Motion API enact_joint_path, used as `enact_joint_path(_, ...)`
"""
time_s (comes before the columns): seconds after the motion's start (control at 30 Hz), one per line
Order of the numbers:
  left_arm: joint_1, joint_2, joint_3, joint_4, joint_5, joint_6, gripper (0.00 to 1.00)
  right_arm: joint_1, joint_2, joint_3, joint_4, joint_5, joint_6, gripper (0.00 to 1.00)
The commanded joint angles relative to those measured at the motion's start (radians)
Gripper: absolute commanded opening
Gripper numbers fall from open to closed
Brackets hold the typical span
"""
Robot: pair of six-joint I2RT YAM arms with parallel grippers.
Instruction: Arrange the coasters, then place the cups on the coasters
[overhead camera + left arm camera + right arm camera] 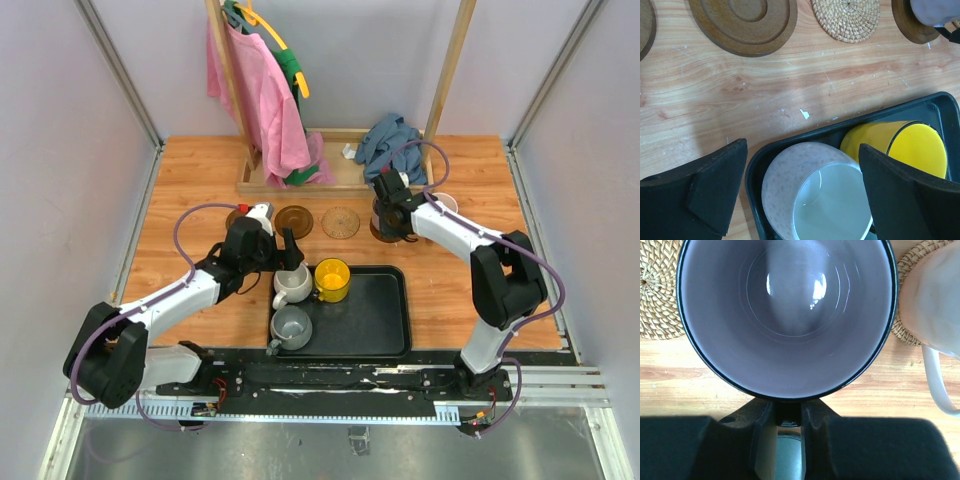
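Note:
My right gripper has the lilac cup, which is now over a dark brown coaster. Next, I let go of it on the dark brown coaster (389, 223) between the bare woven coaster and the pale pink cup.
In the black tray (380, 320) stand an off-white cup (292, 284), a yellow cup (332, 279) and a grey cup (290, 327). My left gripper (802, 146) is open, its fingers on either side of the off-white cup (815, 195), beside the yellow cup (912, 145). My right gripper (788, 410) is shut on the handle of the lilac cup (787, 310), which is over a dark brown coaster (380, 232); I cannot tell if they touch. The pale pink cup (935, 290) sits on a woven coaster (905, 325). Two dark brown coasters (294, 221) (237, 217) and a woven one (340, 222) lie bare.
A wooden rack (300, 178) with a pink cloth (262, 95) stands at the back, and a blue-grey cloth (392, 140) lies at its base. Grey walls close in the table's left and right sides.

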Motion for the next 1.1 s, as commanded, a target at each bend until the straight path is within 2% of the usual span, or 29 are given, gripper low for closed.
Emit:
enact_joint_path(0.0, -0.007, 0.005, 0.023, -0.001, -0.001, 0.018, 0.96, -0.029, 0.011, 0.05, 0.012, 0.025, 0.012, 0.01)
enact_joint_path(1.07, -0.007, 0.012, 0.013, 0.006, -0.005, 0.019, 0.96, -0.056, 0.023, 0.058, -0.033, -0.053, 0.047, 0.01)
